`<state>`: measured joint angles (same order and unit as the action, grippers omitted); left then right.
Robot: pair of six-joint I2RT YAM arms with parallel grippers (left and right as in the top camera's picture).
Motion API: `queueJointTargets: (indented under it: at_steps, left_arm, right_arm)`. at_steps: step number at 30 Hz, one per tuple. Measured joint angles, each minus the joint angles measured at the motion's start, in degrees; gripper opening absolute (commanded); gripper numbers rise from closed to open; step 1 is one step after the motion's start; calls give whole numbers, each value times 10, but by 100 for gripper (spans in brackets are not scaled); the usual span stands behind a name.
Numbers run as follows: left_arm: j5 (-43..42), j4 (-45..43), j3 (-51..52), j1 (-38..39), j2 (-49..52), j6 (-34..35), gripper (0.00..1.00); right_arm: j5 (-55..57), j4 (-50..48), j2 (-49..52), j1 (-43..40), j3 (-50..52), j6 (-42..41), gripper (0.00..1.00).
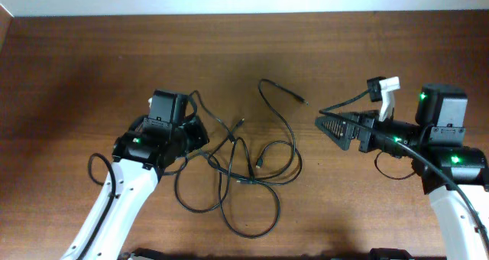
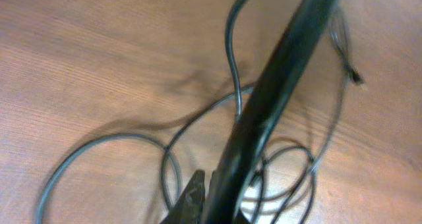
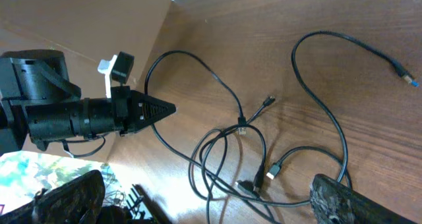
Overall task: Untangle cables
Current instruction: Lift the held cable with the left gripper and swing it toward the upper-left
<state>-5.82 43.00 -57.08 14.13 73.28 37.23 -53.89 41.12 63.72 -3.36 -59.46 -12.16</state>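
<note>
The robot's left gripper needs to release the cable on the bare wood point(image 1: 107, 53) near the back corner of the table, clear of the tangle.
Thin black cables point(image 1: 244, 168) lie in overlapping loops at the table's middle, also in the right wrist view point(image 3: 231, 145). One long cord arcs away to a plug point(image 1: 303, 101) with a bluish tip point(image 3: 409, 79). A light-tipped plug point(image 3: 270, 174) lies within the loops. My left gripper point(image 1: 200, 134) sits at the tangle's left edge, shut on a cable that runs up close past its camera point(image 2: 277, 85); it shows as a closed point in the right wrist view point(image 3: 168, 108). My right gripper point(image 1: 325, 126) is right of the loops, jaws wide open and empty point(image 3: 208, 181).
The brown wooden table point(image 1: 92, 61) ends at a pale wall along the back. A thicker black wire point(image 1: 95, 168) loops beside the left arm, another point(image 1: 386, 172) by the right arm. A black camera on a white mount point(image 1: 382, 88) sticks up from the right arm.
</note>
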Motion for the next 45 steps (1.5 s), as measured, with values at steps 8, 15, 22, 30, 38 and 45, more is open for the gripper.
queueJointTargets:
  at_steps: [8, 15, 22, 30, 38, 45]
  left_arm:
    - [-140, -70, 1, 0, 0, -214, 0]
    - [-147, -118, 2, 0, 0, -230, 0]
    - [-139, -125, 2, 0, 0, -231, 0]
    - [-118, -197, -23, -312, -151, -73, 0]
    - [-452, -631, -33, -333, -171, -49, 0]
    - [-231, -294, -35, -292, -162, -78, 0]
  right_arm:
    - [95, 83, 48, 112, 5, -19, 100]
    - [238, -20, 158, 312, 5, -447, 65]
    - [267, -233, 354, 382, 9, -651, 4]
    - [378, 108, 254, 126, 5, -368, 4]
    - [440, 132, 255, 123, 6, -286, 98]
    - [442, 136, 255, 123, 5, -281, 99]
